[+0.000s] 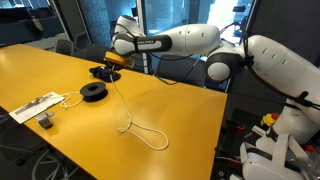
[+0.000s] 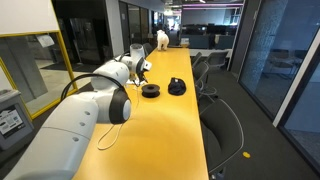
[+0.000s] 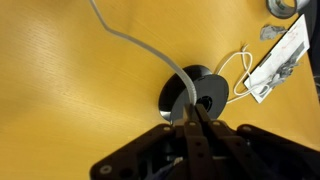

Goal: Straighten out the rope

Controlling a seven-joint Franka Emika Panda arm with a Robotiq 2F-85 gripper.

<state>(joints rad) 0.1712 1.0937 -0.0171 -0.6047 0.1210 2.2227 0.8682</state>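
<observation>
I will release the rope's end held above the black spool and grip that fold (image 1: 120,130), as the rope folds nearer the front.
The rope (image 1: 125,108) is a thin cream cord. In an exterior view it hangs from my gripper (image 1: 113,64) down to the yellow table (image 1: 190,115) and ends in a loose loop near the front. In the wrist view the rope (image 3: 140,48) runs from the top edge across the table into my gripper (image 3: 192,112), which is shut on it above the black spool. In an exterior view my gripper (image 2: 143,68) is held above the far part of the table; the rope hangs from it down to the table there.
A black round spool (image 1: 92,92) (image 2: 150,90) (image 3: 212,98) lies under the gripper. A black object (image 1: 103,71) (image 2: 177,87) lies beyond it. A flat white strip (image 1: 35,105) (image 3: 285,52) with a white cable (image 3: 236,68) lies near the table edge. Chairs (image 2: 215,95) stand alongside.
</observation>
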